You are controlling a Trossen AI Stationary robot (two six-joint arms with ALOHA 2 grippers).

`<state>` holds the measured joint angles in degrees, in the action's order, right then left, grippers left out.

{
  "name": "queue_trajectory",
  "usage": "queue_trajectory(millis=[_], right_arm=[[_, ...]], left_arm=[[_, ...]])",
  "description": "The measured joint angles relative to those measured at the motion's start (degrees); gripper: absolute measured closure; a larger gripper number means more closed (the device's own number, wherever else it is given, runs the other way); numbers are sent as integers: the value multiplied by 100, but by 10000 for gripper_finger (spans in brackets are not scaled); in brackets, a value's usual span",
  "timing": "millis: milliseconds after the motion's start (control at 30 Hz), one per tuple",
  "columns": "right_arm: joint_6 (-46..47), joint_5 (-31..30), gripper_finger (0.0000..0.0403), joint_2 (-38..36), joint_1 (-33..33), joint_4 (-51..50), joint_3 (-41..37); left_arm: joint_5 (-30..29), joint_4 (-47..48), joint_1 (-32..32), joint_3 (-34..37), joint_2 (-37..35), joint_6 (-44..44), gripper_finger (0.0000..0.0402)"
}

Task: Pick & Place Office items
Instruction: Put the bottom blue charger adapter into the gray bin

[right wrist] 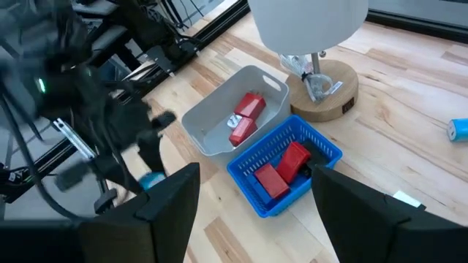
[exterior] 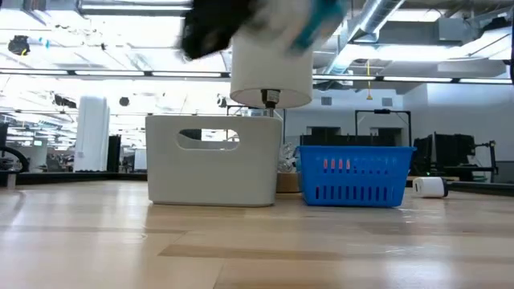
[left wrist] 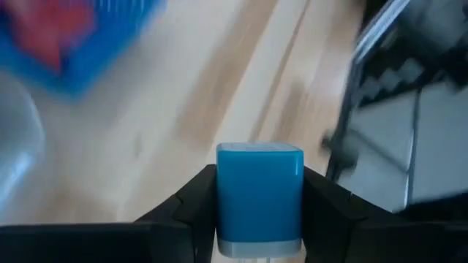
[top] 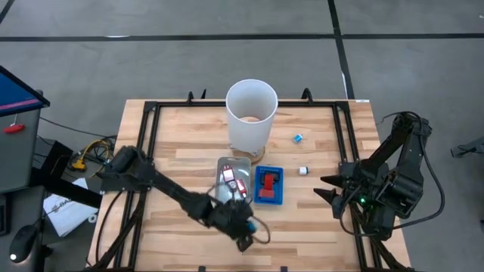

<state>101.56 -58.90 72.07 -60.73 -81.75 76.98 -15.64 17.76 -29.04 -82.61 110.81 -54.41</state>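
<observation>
Next, my left gripper lets go of the blue block in the near end of the silvery tray (top: 233, 198), by the red pieces. The block now hovers just in front of the trays.
My left gripper (top: 246, 233) hovers over the table's near middle, just in front of the trays, shut on a small blue block (left wrist: 259, 175). It blurs across the top of the low view (exterior: 241, 24). My right gripper (right wrist: 256, 219) waits open at the right side (top: 329, 190), facing the trays. Red pieces lie in the light grey tray (right wrist: 212, 131) and in the blue tray (right wrist: 322, 150). A small blue piece (top: 298, 138) and a white piece (top: 303, 171) rest on the wood to the right of the trays. My left gripper pinches the blue block between its two fingers (left wrist: 197, 201), which sit on its two opposite side faces (left wrist: 223, 197). The block's front end juts out past the fingertips. In the low view the block (exterior: 321, 20) is lifted clear of the table.
A tall white lamp (top: 251, 113) stands on a round wooden base (right wrist: 325, 91) behind the trays. Black frame rails (top: 147, 136) run along the table's sides. Bare wood lies along the near edge and in the right half.
</observation>
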Motion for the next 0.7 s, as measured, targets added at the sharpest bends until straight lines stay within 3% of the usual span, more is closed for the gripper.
queue_trajectory(millis=[233, 333, 533, 700], right_arm=[[-7, -122, 149, 2, -1, 57, -1], [-15, -124, 149, 11, -2, 83, -1], [-13, -124, 149, 37, -2, 272, -1], [45, -122, 149, 37, -33, 342, -1]], left_arm=[[-136, -1774, 680, -11, -484, 1325, 263], [-51, -2034, 1100, -11, -514, 1542, 263], [-90, -1152, 1747, -11, -545, 1341, 263], [-48, 209, 1747, -9, -580, 1190, 263]])
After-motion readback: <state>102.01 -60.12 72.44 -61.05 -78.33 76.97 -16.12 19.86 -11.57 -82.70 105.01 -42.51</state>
